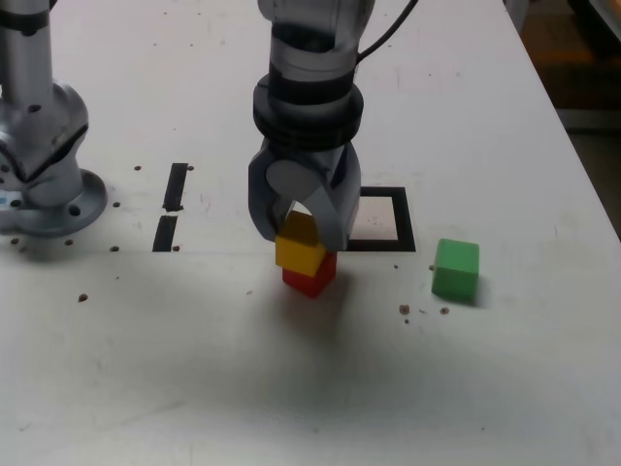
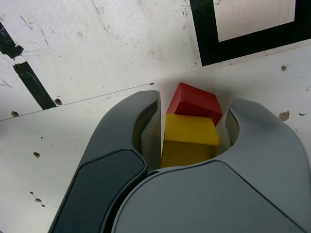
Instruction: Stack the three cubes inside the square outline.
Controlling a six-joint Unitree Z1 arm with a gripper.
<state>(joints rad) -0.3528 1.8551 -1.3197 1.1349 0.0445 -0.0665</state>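
Note:
The robot's gripper needs to release the yellow cube, which now rests on the red cube, on the bare table (image 1: 321,145) behind the square outline, across from the red cube.
My gripper (image 1: 303,238) points straight down, shut on the yellow cube (image 1: 300,249), with a finger pressed close against each side of it. The yellow cube (image 2: 188,139) rests on the red cube (image 1: 311,275), slightly offset from it. The red cube (image 2: 195,101) stands on the table just in front of the square outline (image 1: 404,219), outside its near-left corner. In the wrist view the square outline (image 2: 206,36) lies beyond the fingertips (image 2: 149,104). Alone on the table, the green cube (image 1: 456,268) sits at the exterior view's right, in front of the outline.
Two short black tape strips (image 1: 176,185) lie on the white table at the exterior view's left. The arm's silver base (image 1: 39,165) stands at the far left. Small dark holes and crumbs (image 1: 405,310) dot the tabletop, whose edge runs along the right.

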